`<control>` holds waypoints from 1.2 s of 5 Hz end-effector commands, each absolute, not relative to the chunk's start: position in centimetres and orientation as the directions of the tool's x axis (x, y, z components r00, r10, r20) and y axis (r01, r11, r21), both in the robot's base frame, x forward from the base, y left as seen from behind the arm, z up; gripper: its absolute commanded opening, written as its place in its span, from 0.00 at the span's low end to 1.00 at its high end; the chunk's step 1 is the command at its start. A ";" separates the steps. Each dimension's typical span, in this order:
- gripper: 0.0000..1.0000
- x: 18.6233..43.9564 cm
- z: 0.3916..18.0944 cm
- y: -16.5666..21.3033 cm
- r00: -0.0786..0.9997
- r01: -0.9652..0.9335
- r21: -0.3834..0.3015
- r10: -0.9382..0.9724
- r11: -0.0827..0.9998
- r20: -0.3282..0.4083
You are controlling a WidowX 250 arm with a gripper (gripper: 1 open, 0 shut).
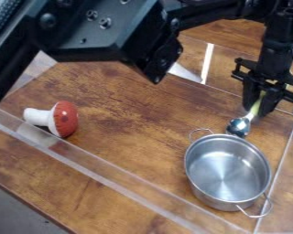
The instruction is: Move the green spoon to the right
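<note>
Next, my gripper releases the green spoon, now tilted with its bowl low by the table, just behind the steel pot, by the far clear plastic wall (244, 107).
The green spoon (240, 124) hangs tilted at the right side of the wooden table, its silver bowl low by the table, just behind the steel pot. The light green handle runs up between the black fingers of my gripper (258, 108), which points down and is shut on it. Most of the handle is hidden by the fingers.
A round steel pot (227, 170) stands at the front right, just in front of the spoon. A red-capped white mushroom toy (56, 118) lies at the left. Clear plastic walls (124, 187) ring the wooden table (124, 101). The black arm (106, 32) fills the top of the view.
</note>
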State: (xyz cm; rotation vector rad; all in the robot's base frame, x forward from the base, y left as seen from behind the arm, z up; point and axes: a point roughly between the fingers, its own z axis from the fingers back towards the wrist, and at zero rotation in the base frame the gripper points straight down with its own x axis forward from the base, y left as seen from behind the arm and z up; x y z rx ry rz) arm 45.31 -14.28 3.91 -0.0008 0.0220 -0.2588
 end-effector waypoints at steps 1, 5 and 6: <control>0.00 45.1 3.6 -14.1 0.984 0.179 0.015 -0.178 0.984 -0.020; 0.00 44.9 2.2 -13.6 0.987 0.142 0.038 -0.139 0.989 -0.078; 0.00 44.9 2.0 -12.7 0.982 0.168 0.037 -0.164 0.985 -0.089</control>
